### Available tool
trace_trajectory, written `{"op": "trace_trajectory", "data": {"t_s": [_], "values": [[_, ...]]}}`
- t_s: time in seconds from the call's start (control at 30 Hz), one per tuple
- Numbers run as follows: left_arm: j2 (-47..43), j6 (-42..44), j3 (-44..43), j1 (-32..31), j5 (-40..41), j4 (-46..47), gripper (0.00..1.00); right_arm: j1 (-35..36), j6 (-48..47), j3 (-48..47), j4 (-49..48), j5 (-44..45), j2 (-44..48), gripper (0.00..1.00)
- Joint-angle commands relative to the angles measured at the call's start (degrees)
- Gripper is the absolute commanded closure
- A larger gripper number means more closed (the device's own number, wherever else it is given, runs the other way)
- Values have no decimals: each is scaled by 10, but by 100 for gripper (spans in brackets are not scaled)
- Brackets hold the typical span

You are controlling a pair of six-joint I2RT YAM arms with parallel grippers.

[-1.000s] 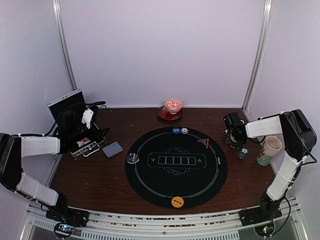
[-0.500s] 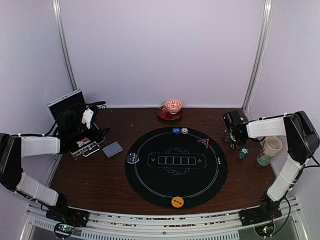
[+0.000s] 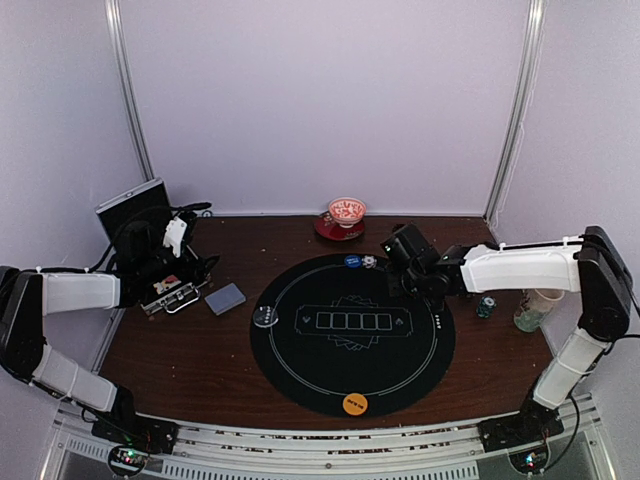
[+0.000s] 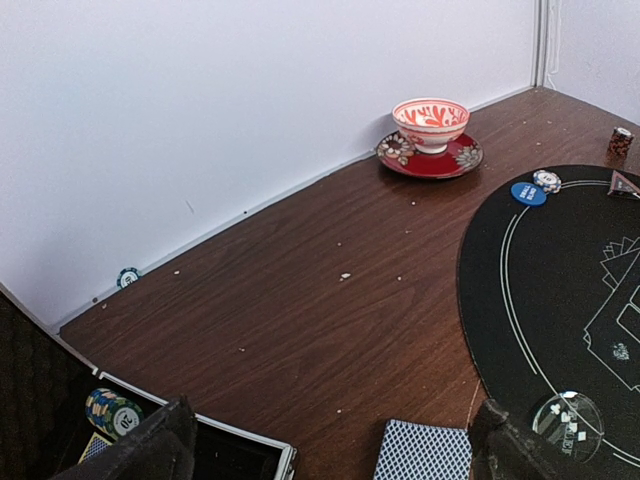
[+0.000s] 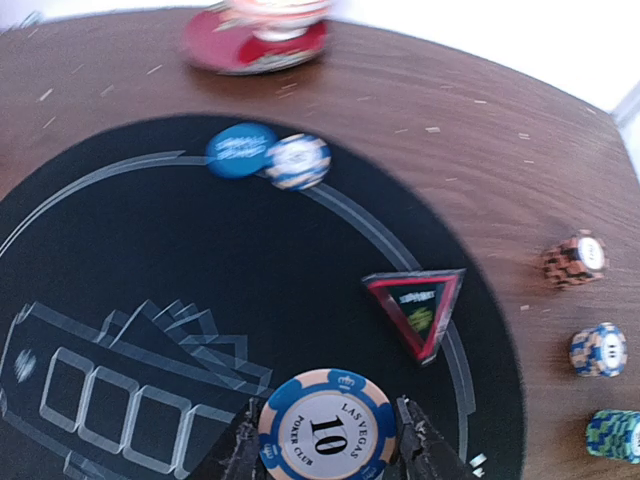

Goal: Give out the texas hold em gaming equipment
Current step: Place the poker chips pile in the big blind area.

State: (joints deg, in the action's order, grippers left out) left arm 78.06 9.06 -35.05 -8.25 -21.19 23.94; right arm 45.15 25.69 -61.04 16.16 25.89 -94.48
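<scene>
The poker chip will go down from my right gripper on the black mat's near rim (image 3: 330, 402) next to the orange disc.
My right gripper (image 5: 327, 445) is shut on a blue-and-cream poker chip (image 5: 327, 427) marked 10, held flat just above the black mat (image 3: 300, 372). In the top view this gripper (image 3: 412, 268) hangs over the mat's upper right part. A blue marker disc (image 5: 241, 150) and a blue-white chip (image 5: 297, 161) touch each other at the mat's far rim. Three short chip stacks (image 5: 598, 350) stand on the wood to the right. The card deck (image 4: 425, 452) lies just ahead of my open left gripper (image 4: 330, 462). An orange disc (image 3: 355, 404) and a clear disc (image 3: 265, 316) sit on the mat's edge.
A red-edged triangle (image 5: 418, 308) lies on the mat near the held chip. The red-and-white bowl (image 4: 430, 122) on its saucer stands by the back wall. An open case (image 3: 165, 290) with chips (image 4: 112, 412) is under the left gripper. A cup (image 3: 535, 300) stands far right.
The right arm has swung left from the chip stacks at the table's right side to above the mat's upper right part. The left arm has stayed still.
</scene>
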Motion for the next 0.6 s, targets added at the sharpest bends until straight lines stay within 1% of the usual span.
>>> {"op": "trace_trajectory", "data": {"t_s": [0.0,0.17,0.37,0.47,0.57], "values": [[-6,3,-11,0,2,17,2,73,-40,-4,8,-27,12,75],[-5,3,-11,-1,1,17,2,161,-72,33,-50,-59,7,75],[-5,4,-10,-1,0,18,2,250,-120,67,-107,-97,-10,75],[-5,5,-10,0,2,18,2,285,-143,70,-112,-117,-16,75],[-5,5,-10,0,2,19,2,304,-158,80,-119,-142,-17,76]]}}
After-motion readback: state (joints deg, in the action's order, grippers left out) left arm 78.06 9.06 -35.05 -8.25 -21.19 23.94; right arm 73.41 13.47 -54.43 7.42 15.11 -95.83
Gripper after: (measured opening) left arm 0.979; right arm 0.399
